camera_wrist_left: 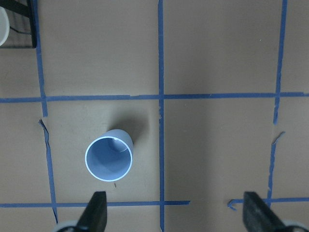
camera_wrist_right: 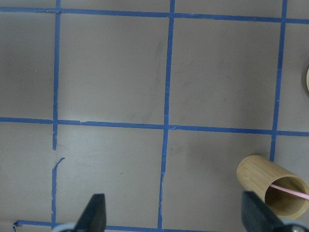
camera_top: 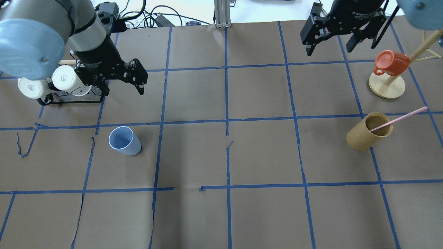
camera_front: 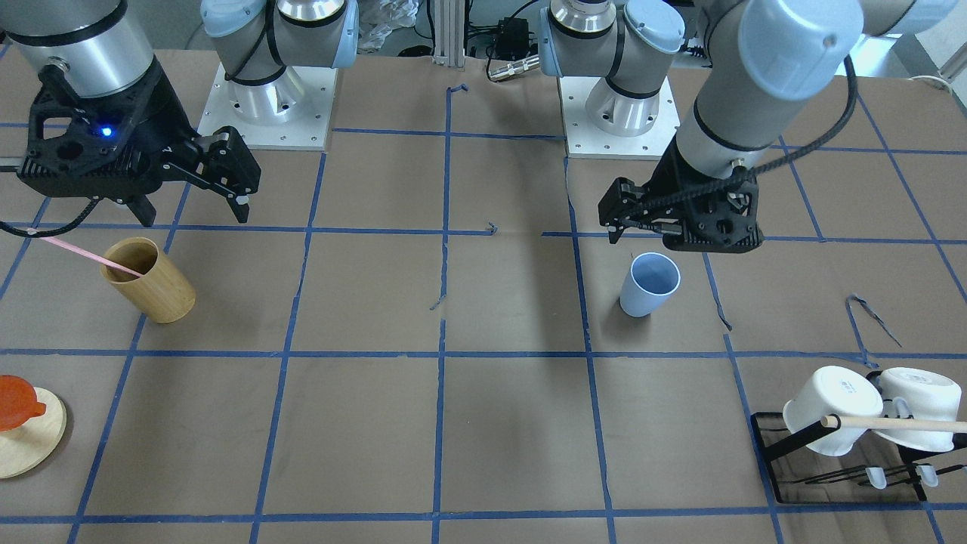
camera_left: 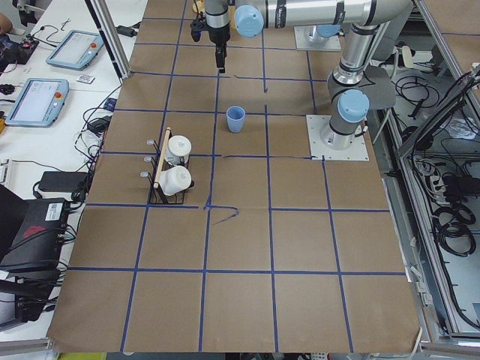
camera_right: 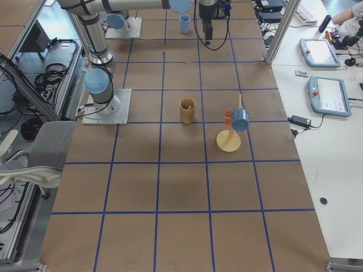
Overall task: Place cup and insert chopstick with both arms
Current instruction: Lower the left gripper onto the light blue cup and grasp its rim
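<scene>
Next, my left gripper will go to the light-blue cup's rim (camera_front: 631, 271) (camera_wrist_left: 131, 158) and close there, on the side facing the bamboo cup.
The light-blue cup (camera_top: 124, 140) stands upright on the table's left half; it also shows in the front view (camera_front: 650, 284). My left gripper (camera_top: 124, 91) hovers open and empty above and behind it. In the left wrist view the cup (camera_wrist_left: 109, 155) lies just ahead of the left fingertip (camera_wrist_left: 96, 212). The pink straw (camera_top: 401, 118) leans in a tan bamboo cup (camera_top: 368, 131) on the right. My right gripper (camera_top: 328, 52) hangs open and empty, high above and a little to the left of the bamboo cup. The right wrist view shows the bamboo cup (camera_wrist_right: 273, 191) at the lower right.
A black rack with two white mugs (camera_top: 52, 83) and a wooden rod stands at the far left, close to my left arm. A wooden stand with an orange mug (camera_top: 387, 74) stands at the far right. Blue tape lines grid the brown table.
</scene>
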You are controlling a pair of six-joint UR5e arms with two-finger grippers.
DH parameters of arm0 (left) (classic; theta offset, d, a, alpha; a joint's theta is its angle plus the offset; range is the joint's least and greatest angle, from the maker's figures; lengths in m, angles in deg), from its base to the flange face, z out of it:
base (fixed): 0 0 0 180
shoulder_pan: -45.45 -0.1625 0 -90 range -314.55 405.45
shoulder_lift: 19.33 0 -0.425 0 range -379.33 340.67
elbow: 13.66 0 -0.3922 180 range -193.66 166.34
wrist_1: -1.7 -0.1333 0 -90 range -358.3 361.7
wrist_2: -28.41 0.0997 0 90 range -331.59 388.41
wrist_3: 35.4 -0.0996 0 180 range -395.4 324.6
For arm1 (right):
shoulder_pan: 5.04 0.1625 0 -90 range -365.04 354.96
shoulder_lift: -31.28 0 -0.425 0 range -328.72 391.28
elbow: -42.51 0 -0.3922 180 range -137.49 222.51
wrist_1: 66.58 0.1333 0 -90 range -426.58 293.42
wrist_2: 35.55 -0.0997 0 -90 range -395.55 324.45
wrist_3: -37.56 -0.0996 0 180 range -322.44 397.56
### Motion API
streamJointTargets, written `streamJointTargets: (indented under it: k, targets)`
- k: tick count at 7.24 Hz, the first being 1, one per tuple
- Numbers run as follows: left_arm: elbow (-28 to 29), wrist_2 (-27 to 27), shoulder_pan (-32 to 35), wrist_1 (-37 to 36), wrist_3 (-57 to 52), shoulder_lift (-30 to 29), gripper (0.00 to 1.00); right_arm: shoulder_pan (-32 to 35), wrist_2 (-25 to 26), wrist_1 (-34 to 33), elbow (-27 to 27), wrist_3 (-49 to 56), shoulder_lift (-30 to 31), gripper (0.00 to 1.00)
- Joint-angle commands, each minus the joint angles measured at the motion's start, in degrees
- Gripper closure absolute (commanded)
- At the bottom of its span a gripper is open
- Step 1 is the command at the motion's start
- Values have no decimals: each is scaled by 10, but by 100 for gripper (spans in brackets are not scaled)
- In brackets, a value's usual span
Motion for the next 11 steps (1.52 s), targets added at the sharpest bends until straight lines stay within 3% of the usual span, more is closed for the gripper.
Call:
streamJointTargets:
  k: [1,4,7,8,9,10,11]
  targets:
    - [-112,3,-23,-96,-35,-2,0,1,0,-1,0,0,-1,0]
    - [-149,11,-24,-111,-44,-17,7,0,4,2,0,0,0,0]
    - [-213,45,-24,-219,-48,-46,11,0,1,1,0,0,0,0]
    - [-216,45,-24,-221,-51,-52,27,0,1,3,-1,0,0,0]
    - [-215,43,-24,-221,-53,-54,68,0,2,4,-1,0,-1,0]
    - [-212,44,-24,-223,-53,-53,100,0,2,5,-1,1,-1,0]
    - [-211,44,-24,-226,-53,-52,100,-1,9,6,-1,10,-1,0]
